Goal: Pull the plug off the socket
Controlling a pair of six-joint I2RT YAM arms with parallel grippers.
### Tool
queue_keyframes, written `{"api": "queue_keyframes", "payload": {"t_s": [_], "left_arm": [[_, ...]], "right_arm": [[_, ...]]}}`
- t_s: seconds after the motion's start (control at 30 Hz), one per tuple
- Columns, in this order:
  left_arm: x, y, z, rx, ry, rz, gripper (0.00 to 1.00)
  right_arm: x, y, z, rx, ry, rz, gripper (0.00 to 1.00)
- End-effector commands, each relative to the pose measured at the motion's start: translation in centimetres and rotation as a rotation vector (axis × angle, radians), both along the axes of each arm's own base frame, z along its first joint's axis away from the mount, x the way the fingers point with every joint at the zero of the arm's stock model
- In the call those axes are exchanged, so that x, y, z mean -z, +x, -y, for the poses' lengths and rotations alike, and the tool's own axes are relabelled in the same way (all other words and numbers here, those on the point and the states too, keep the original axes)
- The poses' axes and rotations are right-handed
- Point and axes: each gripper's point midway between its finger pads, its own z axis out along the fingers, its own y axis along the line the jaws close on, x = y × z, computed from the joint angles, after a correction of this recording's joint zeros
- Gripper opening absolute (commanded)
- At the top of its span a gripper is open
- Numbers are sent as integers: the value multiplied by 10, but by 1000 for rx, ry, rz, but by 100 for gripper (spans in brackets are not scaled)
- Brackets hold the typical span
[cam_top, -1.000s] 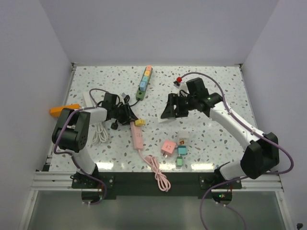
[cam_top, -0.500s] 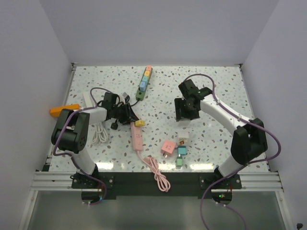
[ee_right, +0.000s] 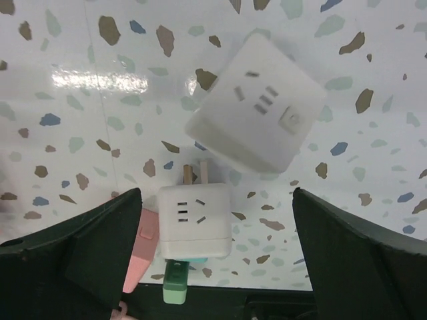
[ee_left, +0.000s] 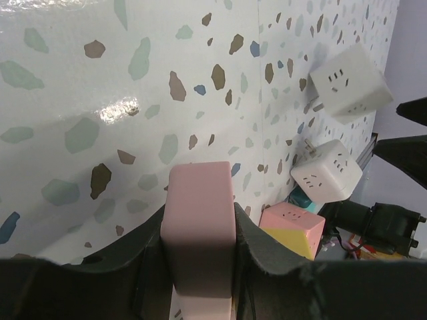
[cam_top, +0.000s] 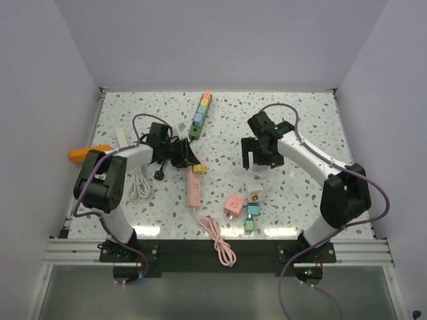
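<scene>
The pink socket strip will be put down by my left gripper across the white strip (cam_top: 127,155) beside the orange item.
My left gripper (ee_left: 200,230) is shut on the end of the pink socket strip (ee_left: 199,200), which lies pointing toward the near edge (cam_top: 194,189). A yellow plug (cam_top: 199,171) sits at the strip's held end, just beside the left gripper (cam_top: 187,159). My right gripper (cam_top: 260,157) hangs open over the table's middle, with nothing between its fingers. Beneath it a white cube plug (ee_right: 257,103) lies tilted, apart from both fingers (ee_right: 87,257). A second white cube (ee_right: 195,220) rests closer, its brass prongs showing.
Beside the second white cube (cam_top: 255,195) sit a pink cube (cam_top: 233,205), a teal cube (cam_top: 253,209) and a green plug (cam_top: 249,225). A multicolour strip (cam_top: 201,112) lies at the back. An orange item (cam_top: 89,153), a white cable (cam_top: 139,184) and a coiled pink cord (cam_top: 220,241) lie left and front.
My right gripper moved a little right from near the table's centre and opened, letting go of a white cube. My left gripper shifted a little right with the pink strip.
</scene>
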Motion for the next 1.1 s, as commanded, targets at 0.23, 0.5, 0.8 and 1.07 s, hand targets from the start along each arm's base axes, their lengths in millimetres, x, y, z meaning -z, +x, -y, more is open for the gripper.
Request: {"api": "queue_keyframes", "payload": {"t_s": [0.23, 0.5, 0.8, 1.07], "left_arm": [[-18, 9, 20, 70, -39, 53, 0], [-23, 7, 23, 60, -69, 51, 0], [-29, 4, 27, 63, -83, 60, 0], [-23, 6, 24, 42, -71, 59, 0]], "right_arm": [[-72, 13, -135, -269, 605, 112, 98], [-53, 13, -194, -330, 694, 46, 96], [-17, 15, -220, -320, 636, -43, 77], [-13, -12, -208, -370, 618, -148, 35]]}}
